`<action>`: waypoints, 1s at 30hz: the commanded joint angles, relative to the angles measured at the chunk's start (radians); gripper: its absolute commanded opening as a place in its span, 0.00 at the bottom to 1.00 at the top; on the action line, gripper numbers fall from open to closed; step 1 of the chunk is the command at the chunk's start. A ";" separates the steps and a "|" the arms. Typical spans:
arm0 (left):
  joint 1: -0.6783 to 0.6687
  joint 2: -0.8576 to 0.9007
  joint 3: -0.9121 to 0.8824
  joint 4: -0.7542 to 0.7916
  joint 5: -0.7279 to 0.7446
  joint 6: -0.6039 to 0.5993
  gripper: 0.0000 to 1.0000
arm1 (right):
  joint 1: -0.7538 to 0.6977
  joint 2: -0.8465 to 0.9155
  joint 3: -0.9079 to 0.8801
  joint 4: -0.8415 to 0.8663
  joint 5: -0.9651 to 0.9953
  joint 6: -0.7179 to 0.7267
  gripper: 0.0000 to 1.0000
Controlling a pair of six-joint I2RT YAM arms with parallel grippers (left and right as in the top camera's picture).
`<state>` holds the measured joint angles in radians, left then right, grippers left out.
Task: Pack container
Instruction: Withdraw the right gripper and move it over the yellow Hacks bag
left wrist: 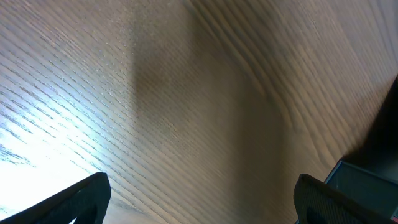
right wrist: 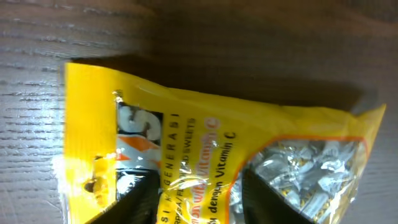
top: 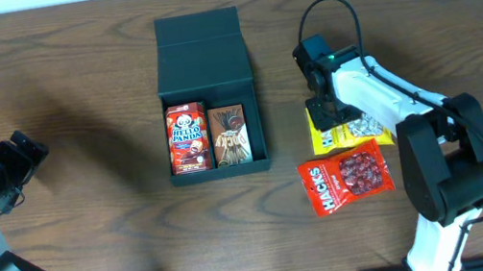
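The yellow packet's broad middle is under my right gripper, so next I open it, lift it clear and pinch the packet's flat end [right wrist: 87, 90] near its corner.
The container [top: 200, 35] is a dark green-black box, open with its flap lid laid back, at the table's middle. Inside lie a red Hello Panda box [top: 189, 139] and a brown snack packet [top: 229, 135]. A corner of the container shows in the left wrist view [left wrist: 367, 186]. My right gripper [top: 327, 107] [right wrist: 199, 202] is down on a yellow sweets packet [top: 322, 140] [right wrist: 186, 124] right of the container, with its fingers still closing over it. My left gripper [top: 25, 150] [left wrist: 199, 208] is open and empty, far left above bare wood.
A red snack packet [top: 347, 180] lies just in front of the yellow one, near the right arm's base. The wooden table [top: 81, 103] stretches bare between the left gripper and the container.
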<state>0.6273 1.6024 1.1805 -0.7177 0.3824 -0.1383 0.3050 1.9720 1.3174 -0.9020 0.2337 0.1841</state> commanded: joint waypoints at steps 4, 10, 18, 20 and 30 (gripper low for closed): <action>0.000 -0.015 0.020 -0.004 0.003 -0.011 0.95 | -0.005 0.000 -0.019 0.009 -0.003 0.001 0.10; 0.001 -0.015 0.020 -0.004 0.003 -0.011 0.95 | -0.005 -0.001 -0.018 0.009 -0.002 0.002 0.02; 0.000 -0.015 0.020 -0.009 0.003 -0.011 0.95 | -0.006 -0.004 0.064 -0.013 -0.002 -0.193 0.54; 0.000 -0.015 0.020 -0.011 0.003 -0.010 0.95 | -0.008 -0.004 0.080 0.002 -0.003 -0.283 0.57; 0.000 -0.015 0.020 -0.013 0.002 -0.004 0.95 | -0.058 0.004 0.092 0.076 -0.050 -0.425 0.77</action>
<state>0.6273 1.6024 1.1805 -0.7265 0.3828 -0.1379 0.2752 1.9701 1.3930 -0.8299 0.2173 -0.1692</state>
